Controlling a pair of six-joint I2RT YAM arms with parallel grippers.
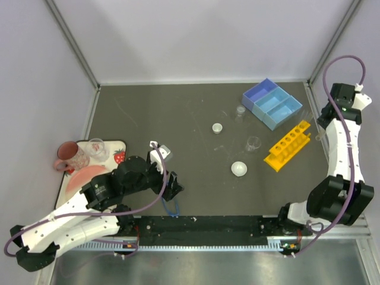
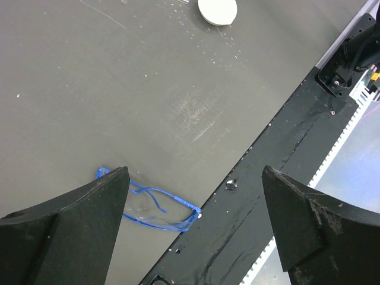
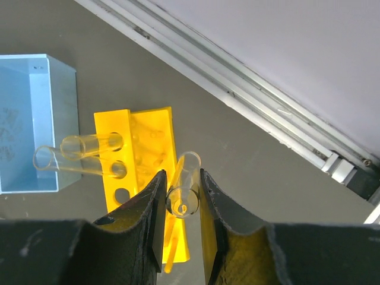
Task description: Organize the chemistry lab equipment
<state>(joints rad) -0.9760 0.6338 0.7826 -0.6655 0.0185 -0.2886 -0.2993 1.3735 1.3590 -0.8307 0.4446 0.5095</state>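
Observation:
Next, my right gripper releases the clear tube on the rail-side peg at the yellow holed rack's far end [image 1: 309,134] [image 3: 167,136].
My right gripper [image 3: 181,178] is shut on a thin clear tube [image 3: 185,178] and holds it just right of the yellow holed rack [image 3: 145,154], above the table. Two more tubes [image 3: 89,144] stick out of the rack's holes. In the top view the right gripper [image 1: 323,127] hangs by the rack's far end [image 1: 288,145]. My left gripper [image 2: 195,172] is open and empty above the blue-framed goggles [image 2: 157,208], which lie at the table's near edge [image 1: 171,206]. The light-blue tray [image 1: 272,104], two clear beakers [image 1: 240,112] [image 1: 253,143] and two white dishes [image 1: 217,127] [image 1: 238,168] stand apart on the table.
A white tray at the left, printed with strawberries, carries a pink plate, a dark-pink mug [image 1: 66,155] and a clear cup [image 1: 95,146]. A metal rail [image 3: 237,89] runs along the wall right of the rack. The black base strip [image 2: 249,202] lies beside the goggles.

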